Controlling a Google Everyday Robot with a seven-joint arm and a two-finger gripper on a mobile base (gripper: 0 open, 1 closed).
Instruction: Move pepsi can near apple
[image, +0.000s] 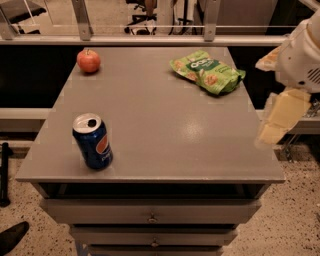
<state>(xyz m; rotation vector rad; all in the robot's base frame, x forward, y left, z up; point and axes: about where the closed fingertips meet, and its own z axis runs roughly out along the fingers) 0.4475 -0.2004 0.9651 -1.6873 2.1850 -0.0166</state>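
The robot's gripper should next move to the pepsi can's lower half (98, 153) and close there, leaving the silver top of the can clear.
The pepsi can (93, 142), dark blue with a red-and-white logo and an opened silver top, stands upright near the front left corner of the grey table (165, 130). The red-orange apple (88, 61) sits at the far left corner, well apart from the can. My gripper (280, 119), cream-coloured under a white arm, hangs off the table's right edge, far from both the can and the apple. It holds nothing that I can see.
A green snack bag (207, 72) lies at the far right of the table. Drawers (152, 218) sit below the tabletop. A metal rail (150, 39) runs behind the table. A dark pole (4, 175) stands on the floor at left.
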